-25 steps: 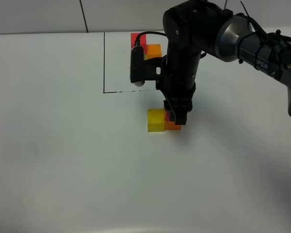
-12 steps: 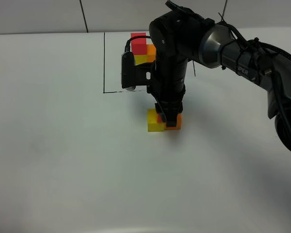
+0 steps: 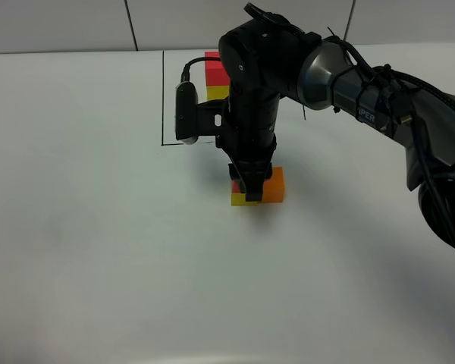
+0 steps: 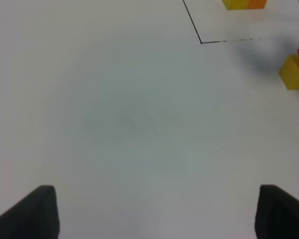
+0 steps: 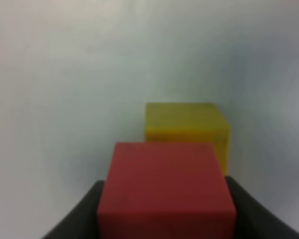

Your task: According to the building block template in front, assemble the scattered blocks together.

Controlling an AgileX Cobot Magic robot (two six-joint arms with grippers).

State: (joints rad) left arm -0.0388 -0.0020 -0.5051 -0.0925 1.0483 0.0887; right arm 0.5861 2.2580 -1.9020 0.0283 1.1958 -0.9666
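Note:
Next, my right gripper releases the red cube so that it rests on top of the yellow cube (image 3: pixel 244 174) (image 5: pixel 188 167) that is touching the orange cube.
My right gripper (image 3: pixel 246 191) is shut on the red cube (image 5: pixel 167 186) and holds it right over the yellow cube (image 3: pixel 240 200), touching or just above it; I cannot tell which. The orange cube (image 3: pixel 274 184) sits against the yellow cube's right side. In the right wrist view the yellow cube (image 5: pixel 187 127) lies just beyond the red one. The template (image 3: pixel 215 73) stands at the back inside the black-line frame (image 3: pixel 162 98), with red on yellow showing and its orange cube hidden by the arm. My left gripper (image 4: pixel 157 199) is open and empty, away to the left; the yellow cube (image 4: pixel 294 74) is at that view's edge.
The white table (image 3: pixel 98 227) stretches to the left and front of the cubes. The right arm (image 3: pixel 341 68) reaches in from the right over the frame's corner. A tiled wall (image 3: pixel 61 23) runs behind the table.
My right gripper has moved left with the red cube, from over the orange cube to over the yellow cube. The orange cube now shows fully.

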